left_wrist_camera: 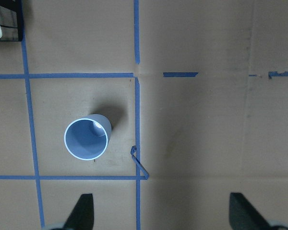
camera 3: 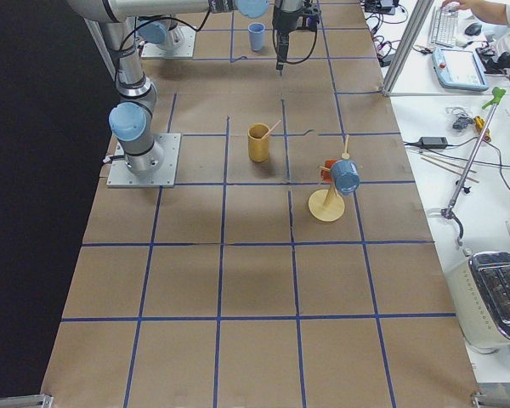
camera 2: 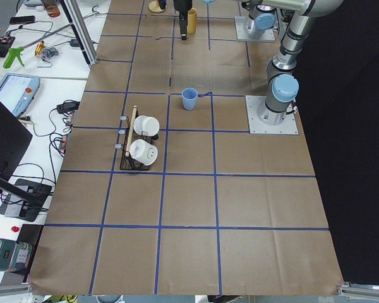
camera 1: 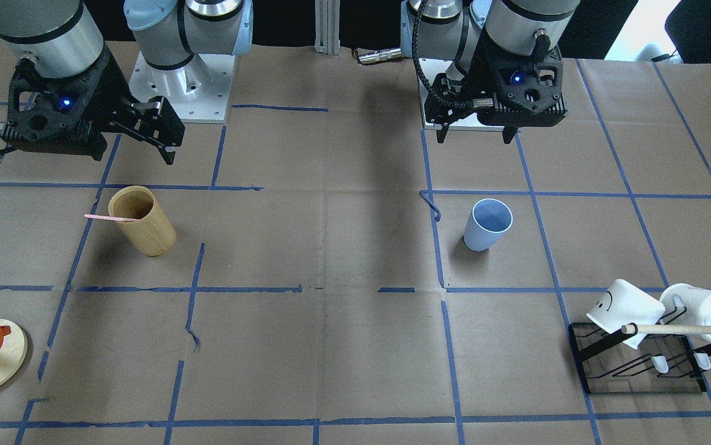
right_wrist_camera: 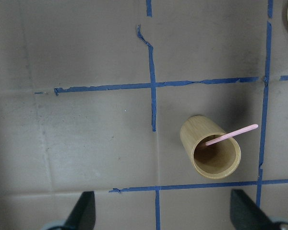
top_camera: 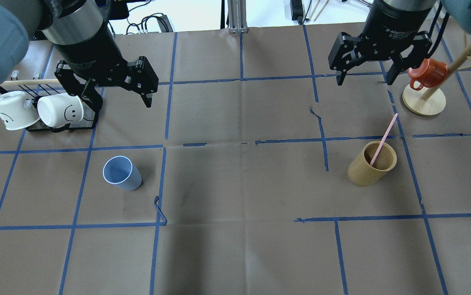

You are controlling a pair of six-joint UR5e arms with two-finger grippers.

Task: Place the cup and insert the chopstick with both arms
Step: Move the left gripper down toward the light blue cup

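Note:
Next, I close my right gripper on the end of the pale pink chopstick (camera 1: 90, 216) (right_wrist_camera: 252, 128) that pokes out over the tan wooden cylinder's rim.
The light blue cup (top_camera: 121, 174) stands upright on the table's left side; it also shows in the front view (camera 1: 487, 224) and the left wrist view (left_wrist_camera: 87, 139). My left gripper (top_camera: 116, 96) is open and empty, hanging above and beyond the cup. One pale pink chopstick (top_camera: 385, 137) leans in a tan wooden cylinder (top_camera: 371, 164), its end sticking out over the rim, as the right wrist view (right_wrist_camera: 230, 135) shows. My right gripper (top_camera: 364, 80) is open and empty, above and beyond the cylinder.
A black rack (top_camera: 61, 127) with two white smiley mugs (top_camera: 61, 110) and a long wooden rod sits at the far left. A wooden mug tree (top_camera: 424, 100) with an orange mug (top_camera: 426, 73) stands at the far right. Blue tape lines grid the brown paper.

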